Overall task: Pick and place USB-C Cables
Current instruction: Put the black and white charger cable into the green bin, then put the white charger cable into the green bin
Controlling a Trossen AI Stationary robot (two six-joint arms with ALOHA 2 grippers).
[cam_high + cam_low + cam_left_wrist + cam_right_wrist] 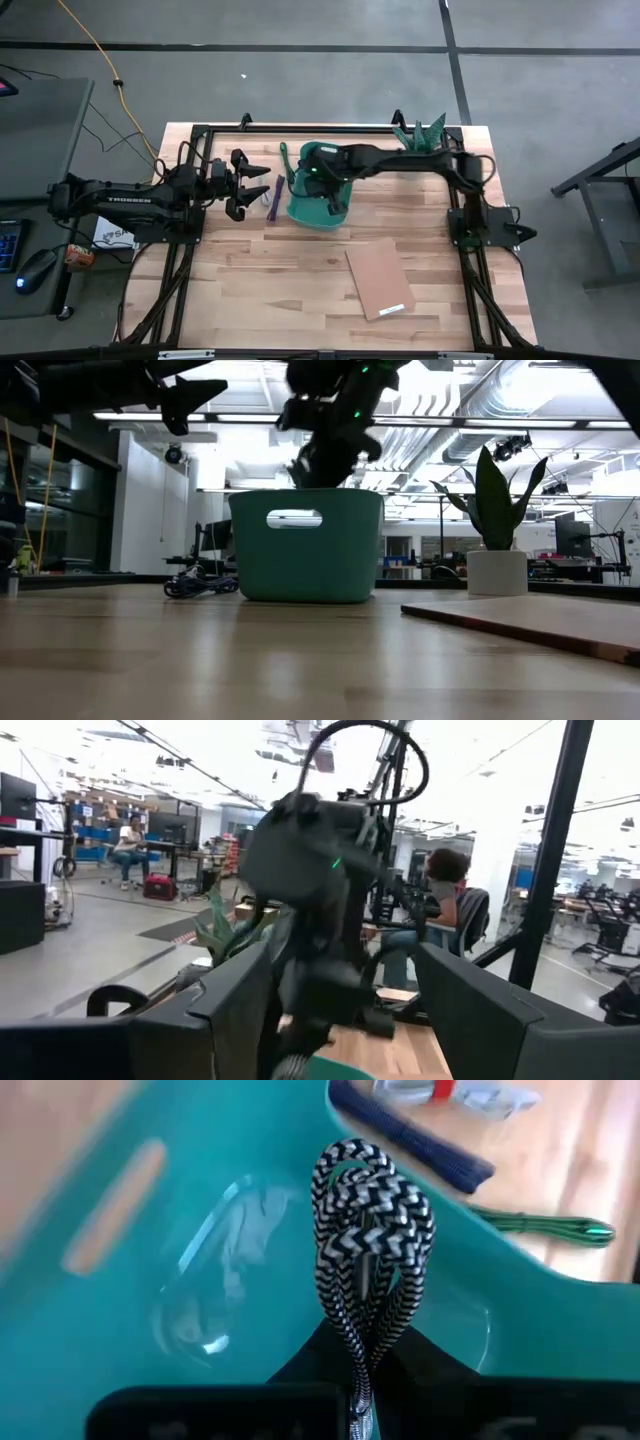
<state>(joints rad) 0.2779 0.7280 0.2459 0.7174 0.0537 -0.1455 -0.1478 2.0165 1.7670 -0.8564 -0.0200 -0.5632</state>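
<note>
Next, I let go of the black and white braided cable bundle with my right gripper on the middle of the teal bin's bottom (321, 196) (345, 1305).
My right gripper (362, 1385) reaches over the teal bin (300, 208) and is shut on the grey braided cable bundle (370, 1210), which points into the bin's inside (230, 1270). In the low view it stands just above the bin's rim (305, 495). On the wood left of the bin lie the purple cable (410, 1135), the white-and-red cable (440, 1092) and, toward the far edge, the green cable (545, 1228). My left gripper (258, 181) hovers open just left of those cables, above the table, touching nothing. My right gripper pinches the grey cable bundle between its two fingers at one end of the folded loops (358, 1342), taking several strands together. The fingers come from above, slanting down into the bin. The looped end (365, 1175) sticks out past the fingertips over the bin floor.
A brown cardboard sheet (378, 278) lies on the near right part of the table. A potted plant (425, 135) stands at the far edge, right of the bin. Bare wood stretches along the near side. People sit in the room beyond the table.
</note>
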